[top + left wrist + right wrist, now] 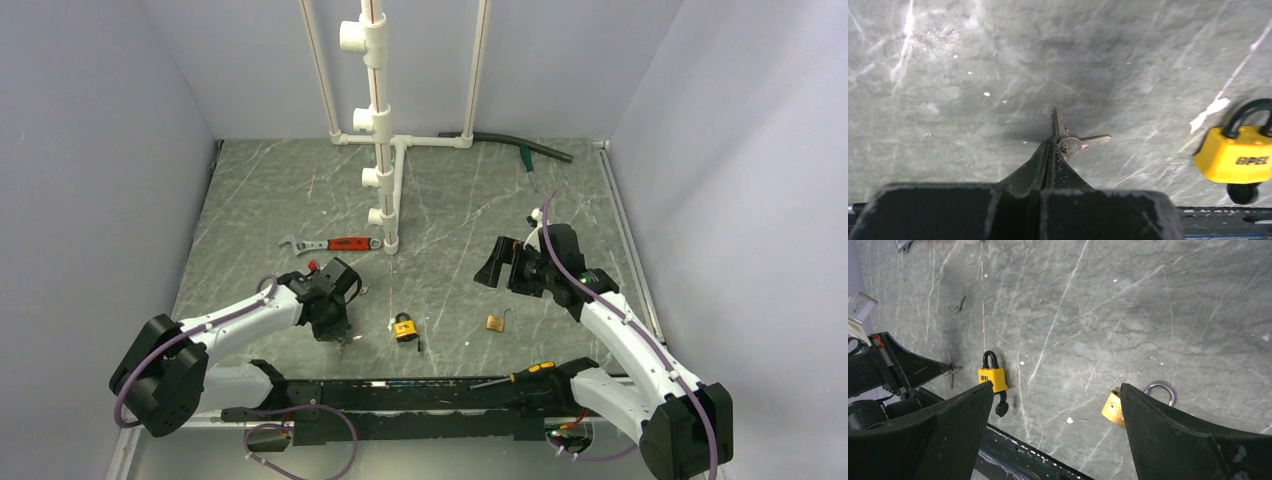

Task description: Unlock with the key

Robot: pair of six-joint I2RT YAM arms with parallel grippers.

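Observation:
My left gripper's closed fingers are beside the key bunch, which has a key splaying aside, so next I open them and take the key bunch by the key heads (pixel 1069 145).
My left gripper (pixel 1050 146) is down at the table, its jaws pressed together on a small silver-grey key (pixel 1058 123) bunch. One key sticks out past the tips and a second (pixel 1090 141) splays right. The top view shows this gripper (pixel 338 334) left of the yellow-and-black padlock (pixel 405 327), which lies flat a short way off (pixel 1235 155). My right gripper (pixel 1057 387) hangs open above the table (pixel 495 262), nothing between its fingers, with the yellow padlock (pixel 992 377) and the key (pixel 953 369) seen beyond its left finger.
A brass padlock (pixel 495 322) with a steel shackle lies right of the yellow one. A screwdriver (pixel 520 376) rests on the near black rail. A red-handled wrench (pixel 330 244) and a white pipe frame (pixel 385 160) stand further back. A tiny metal piece (pixel 957 304) lies apart.

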